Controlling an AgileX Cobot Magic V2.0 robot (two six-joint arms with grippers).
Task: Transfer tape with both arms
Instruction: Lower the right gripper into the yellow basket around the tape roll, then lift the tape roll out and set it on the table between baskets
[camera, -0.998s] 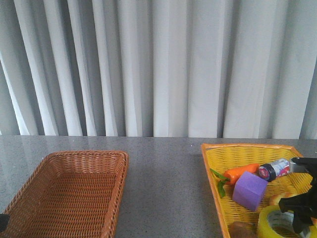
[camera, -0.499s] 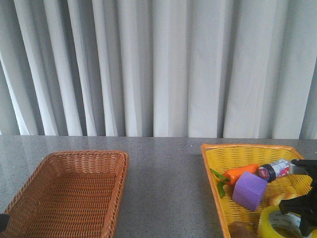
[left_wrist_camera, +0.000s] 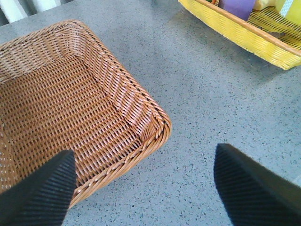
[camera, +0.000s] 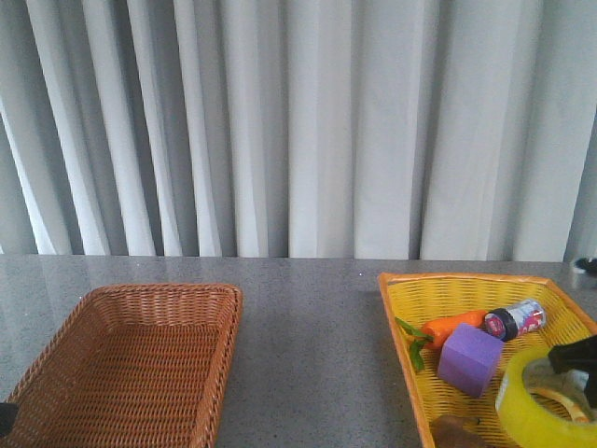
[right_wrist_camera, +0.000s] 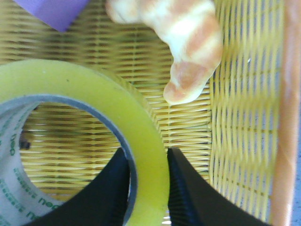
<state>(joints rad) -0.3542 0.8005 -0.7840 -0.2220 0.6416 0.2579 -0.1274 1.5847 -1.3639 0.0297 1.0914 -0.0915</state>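
Next, I release the tape from my right gripper on the grey table [camera: 306, 411] between the brown basket and the yellow basket.
The tape [camera: 513, 399], a yellow-green roll with a white printed core, is held tilted over the front right part of the yellow basket [camera: 466, 277]. My right gripper [camera: 571, 366] is shut on its wall. In the right wrist view one finger [right_wrist_camera: 108, 193] is inside the core and the other presses the outside, with the roll [right_wrist_camera: 94, 92] clamped between them at the gripper [right_wrist_camera: 148, 188]. My left gripper [left_wrist_camera: 146, 188] is open and empty above the table beside the corner of the brown basket [left_wrist_camera: 141, 101].
The brown wicker basket [camera: 159, 290] sits at the left. The yellow basket holds a purple block [camera: 471, 359], a carrot [camera: 452, 325], a small bottle [camera: 515, 318] and a croissant [right_wrist_camera: 188, 37]. Grey table lies between the baskets. A curtain hangs behind.
My right gripper has risen and shifted right with the tape in it. The roll now sits higher and tilted, and hides the croissant in the front view. The left arm has not moved.
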